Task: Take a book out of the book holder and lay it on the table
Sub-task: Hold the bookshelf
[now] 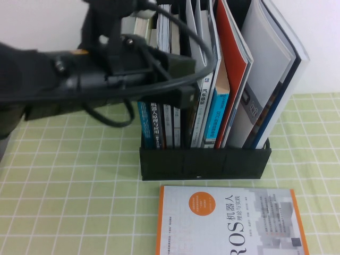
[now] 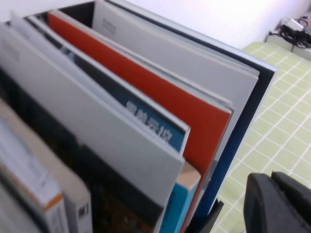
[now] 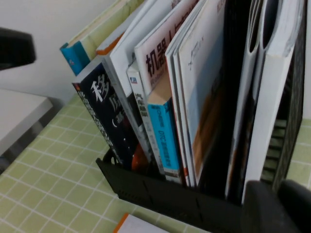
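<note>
Next, my right gripper goes to the front edge (image 1: 286,97) (image 3: 270,111) of the large, thin book with the dark blue back and closes there, around mid-height.
The black slatted book holder (image 1: 204,162) stands mid-table, packed with upright books. The book (image 1: 276,64), large and thin with a pale cover and a dark blue back, leans in the rightmost compartment. It also shows in the left wrist view (image 2: 194,63). My left arm (image 1: 106,69) reaches over the holder's left half, above the book tops. My left gripper (image 2: 273,204) is shut and empty, apart from the book. My right gripper (image 3: 279,208) is out of the high view; it is shut and empty, in front of the holder's (image 3: 160,191) right end.
A white, orange-edged "ROS" book (image 1: 231,223) lies flat on the green checked table (image 1: 64,186) just in front of the holder. An orange-covered magazine (image 1: 234,48) and several thicker books fill the other compartments. A white wall is close behind the holder.
</note>
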`<control>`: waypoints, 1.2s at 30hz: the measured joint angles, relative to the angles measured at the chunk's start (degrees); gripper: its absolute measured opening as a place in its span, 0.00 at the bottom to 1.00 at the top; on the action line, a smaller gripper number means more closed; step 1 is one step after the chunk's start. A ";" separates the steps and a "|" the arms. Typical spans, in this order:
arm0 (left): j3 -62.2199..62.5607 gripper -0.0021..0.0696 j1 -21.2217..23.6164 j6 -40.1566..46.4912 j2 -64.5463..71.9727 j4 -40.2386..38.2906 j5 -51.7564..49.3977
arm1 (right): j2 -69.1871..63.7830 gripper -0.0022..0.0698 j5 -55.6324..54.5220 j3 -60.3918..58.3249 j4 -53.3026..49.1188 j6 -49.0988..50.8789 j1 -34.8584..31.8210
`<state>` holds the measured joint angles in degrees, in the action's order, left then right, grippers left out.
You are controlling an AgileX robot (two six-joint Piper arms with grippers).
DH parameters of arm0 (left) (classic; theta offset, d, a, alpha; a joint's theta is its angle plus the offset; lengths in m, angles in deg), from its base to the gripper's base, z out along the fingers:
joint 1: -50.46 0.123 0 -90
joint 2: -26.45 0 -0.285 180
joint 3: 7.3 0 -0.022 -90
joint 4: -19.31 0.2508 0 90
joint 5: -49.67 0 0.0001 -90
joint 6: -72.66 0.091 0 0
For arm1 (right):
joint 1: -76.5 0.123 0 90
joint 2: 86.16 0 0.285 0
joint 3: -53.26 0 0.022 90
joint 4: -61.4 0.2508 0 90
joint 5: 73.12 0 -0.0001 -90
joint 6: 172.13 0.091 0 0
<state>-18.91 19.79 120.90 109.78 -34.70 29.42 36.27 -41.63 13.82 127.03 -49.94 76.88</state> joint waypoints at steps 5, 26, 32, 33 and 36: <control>11.01 0.03 -0.09 6.50 10.55 -0.52 -5.91 | -3.40 0.24 -2.44 0.00 7.96 -7.50 0.14; 40.54 0.03 -0.23 21.16 34.23 -13.60 -16.70 | -21.26 0.50 -2.60 0.00 31.72 -37.12 0.14; 40.54 0.03 -2.02 23.58 36.02 -14.35 -16.70 | -22.42 0.50 -1.45 0.00 31.94 -37.73 0.14; 40.62 0.03 -2.62 24.18 36.31 -14.47 -16.60 | -22.72 0.50 -1.04 0.00 31.94 -37.83 0.14; 40.90 0.03 -4.23 25.06 37.51 -14.18 -15.85 | -23.21 0.50 0.06 0.11 31.94 -37.98 0.14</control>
<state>21.99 15.55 145.97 147.29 -48.89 13.57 13.07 -41.57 13.93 158.98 -87.92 77.02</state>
